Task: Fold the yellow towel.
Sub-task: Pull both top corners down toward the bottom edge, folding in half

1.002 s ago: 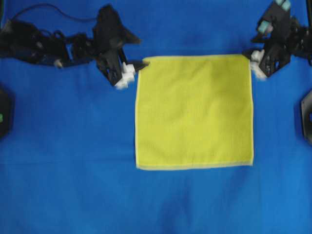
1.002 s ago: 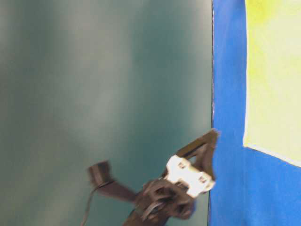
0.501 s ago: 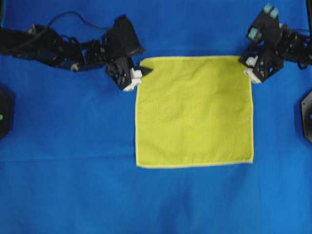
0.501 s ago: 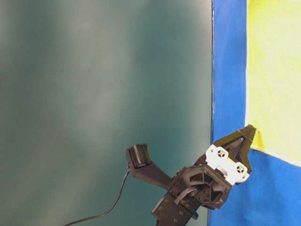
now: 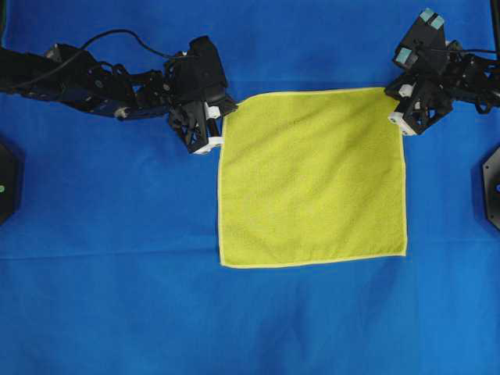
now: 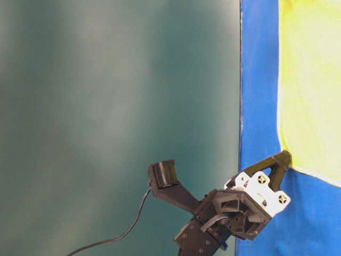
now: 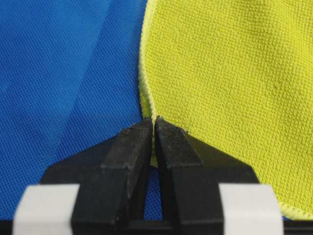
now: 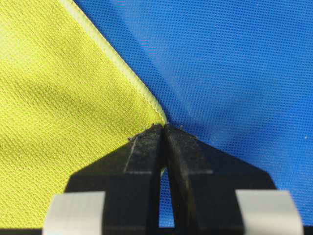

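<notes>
My left gripper releases the yellow towel's far corner next, just short of the towel's near corner on the same side (image 5: pixel 226 244).
The yellow towel (image 5: pixel 312 178) lies spread flat on the blue table cloth (image 5: pixel 117 258), a square with a paler stitched edge. At its far left corner my left gripper (image 5: pixel 228 106) is shut on the towel's edge (image 7: pixel 146 105); the black fingertips (image 7: pixel 134 134) pinch the hem between them. My right gripper (image 5: pixel 395 100) is shut on the far right corner, with the towel's corner (image 8: pixel 156 110) caught at the tips (image 8: pixel 183 139). The table-level view shows the left gripper (image 6: pixel 283 159) touching the towel's corner (image 6: pixel 298 154).
Blue table cloth covers the whole table around the towel. Black bases stand at the left edge (image 5: pixel 6 183) and the right edge (image 5: pixel 491 183). A cable (image 5: pixel 117 35) runs along the left arm. A dark green wall (image 6: pixel 117 106) fills the table-level view beyond the table edge.
Both grippers came down onto the towel's far corners and shut on them. The far left corner is pulled slightly out of line; the rest of the towel lies as before.
</notes>
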Robot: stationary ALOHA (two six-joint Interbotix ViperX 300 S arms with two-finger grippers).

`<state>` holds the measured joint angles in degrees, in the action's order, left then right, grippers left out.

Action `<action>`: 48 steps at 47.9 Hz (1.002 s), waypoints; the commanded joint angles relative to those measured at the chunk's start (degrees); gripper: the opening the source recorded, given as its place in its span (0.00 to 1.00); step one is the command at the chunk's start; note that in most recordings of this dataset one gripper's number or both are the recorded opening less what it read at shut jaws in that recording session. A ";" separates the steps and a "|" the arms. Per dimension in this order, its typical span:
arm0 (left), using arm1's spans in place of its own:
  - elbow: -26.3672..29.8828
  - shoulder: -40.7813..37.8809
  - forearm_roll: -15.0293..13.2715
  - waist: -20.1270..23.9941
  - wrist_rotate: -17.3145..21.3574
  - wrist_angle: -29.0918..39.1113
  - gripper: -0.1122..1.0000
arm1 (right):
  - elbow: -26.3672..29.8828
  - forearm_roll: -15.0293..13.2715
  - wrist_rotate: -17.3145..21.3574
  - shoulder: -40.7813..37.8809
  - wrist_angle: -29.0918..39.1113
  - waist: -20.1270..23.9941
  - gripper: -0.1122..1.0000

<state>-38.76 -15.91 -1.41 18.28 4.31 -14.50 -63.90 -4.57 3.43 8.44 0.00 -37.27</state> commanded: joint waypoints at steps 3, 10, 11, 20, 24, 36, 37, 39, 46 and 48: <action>1.32 1.93 0.00 0.09 0.35 0.53 0.12 | 0.26 0.97 0.18 2.11 0.62 -0.18 0.12; 1.67 5.89 0.00 0.53 1.93 3.43 0.12 | 0.70 1.41 0.18 7.65 5.10 -0.18 0.12; 1.76 6.50 0.00 0.62 2.37 3.87 0.12 | 0.79 1.41 0.18 8.61 5.89 -0.18 0.12; 1.76 10.55 0.00 0.62 4.13 6.24 0.12 | 0.62 1.76 0.18 15.73 9.40 -0.18 0.12; 1.49 10.90 0.00 0.62 3.78 6.68 0.12 | 0.26 2.11 0.26 16.44 9.49 -0.18 0.12; 0.97 12.39 0.00 -0.88 3.25 8.17 0.12 | 0.35 2.90 0.26 16.70 9.76 1.14 0.12; 0.88 12.57 0.00 -1.14 3.16 8.35 0.12 | 0.26 3.25 0.35 16.79 9.93 1.67 0.12; 0.62 13.18 0.00 -1.67 3.08 8.61 0.12 | 0.18 3.87 0.44 17.14 10.28 2.46 0.12; -0.79 14.15 -0.09 -4.83 2.64 9.76 0.12 | -0.26 5.19 2.46 18.81 13.45 7.03 0.12; -1.23 14.33 -0.09 -6.06 2.64 9.93 0.12 | -0.35 5.27 3.43 19.34 14.50 8.88 0.12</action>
<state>-39.81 -3.43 -1.32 14.24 7.03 -4.75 -64.51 0.26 5.63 26.37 13.01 -31.20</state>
